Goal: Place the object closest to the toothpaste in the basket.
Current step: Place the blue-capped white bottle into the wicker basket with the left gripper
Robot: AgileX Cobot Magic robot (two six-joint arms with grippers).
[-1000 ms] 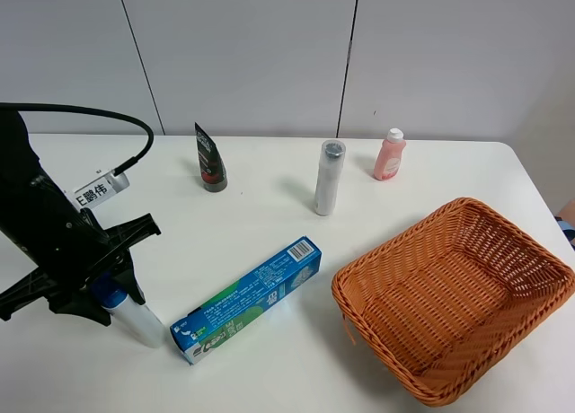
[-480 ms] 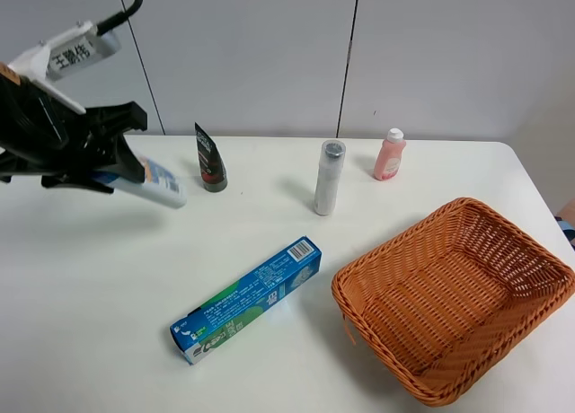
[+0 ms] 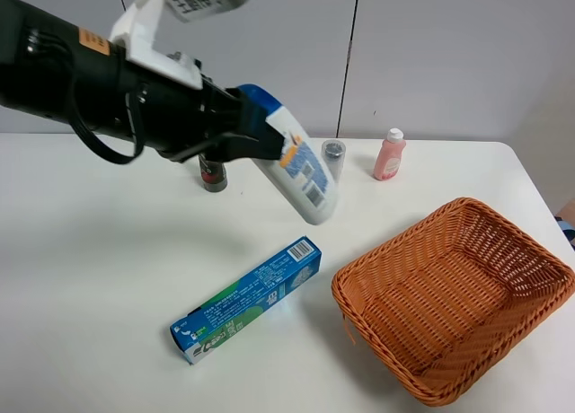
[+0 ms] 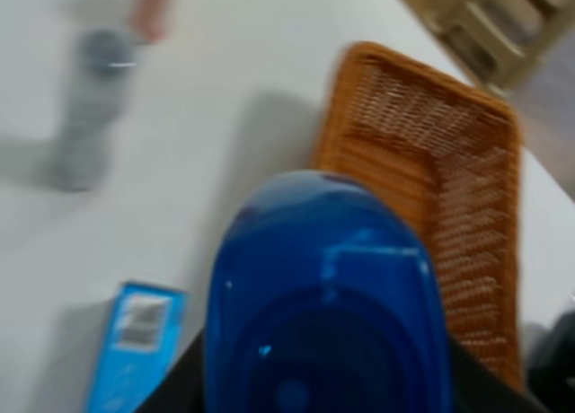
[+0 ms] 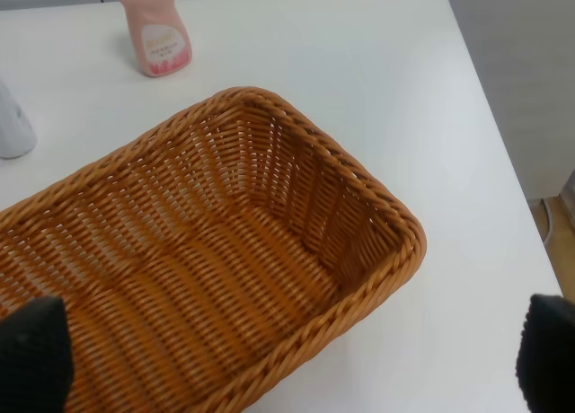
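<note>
Next, my left gripper stands the white bottle inside the wicker basket's corner (image 3: 385,314) nearest the toothpaste box.
My left gripper (image 3: 244,133) is shut on a white bottle with a blue cap (image 3: 301,172) and holds it tilted high above the table's middle, between the toothpaste box (image 3: 247,299) and the back row. In the left wrist view the blue cap (image 4: 323,296) fills the front, with the toothpaste box (image 4: 135,341) and the wicker basket (image 4: 431,153) below. The basket (image 3: 463,203) stands at the right and has nothing in it. My right gripper (image 5: 287,359) is open in front of the basket (image 5: 314,144); the exterior high view does not show it.
A black tube (image 3: 213,175), a grey-capped white bottle (image 3: 333,151) and a pink bottle (image 3: 389,154) stand along the back; the arm and the held bottle partly hide the first two. The pink bottle (image 5: 157,40) also shows in the right wrist view.
My left gripper has carried the blue-capped bottle from the table's front left, up and to the right, to above the middle. The toothpaste box and basket have not moved.
</note>
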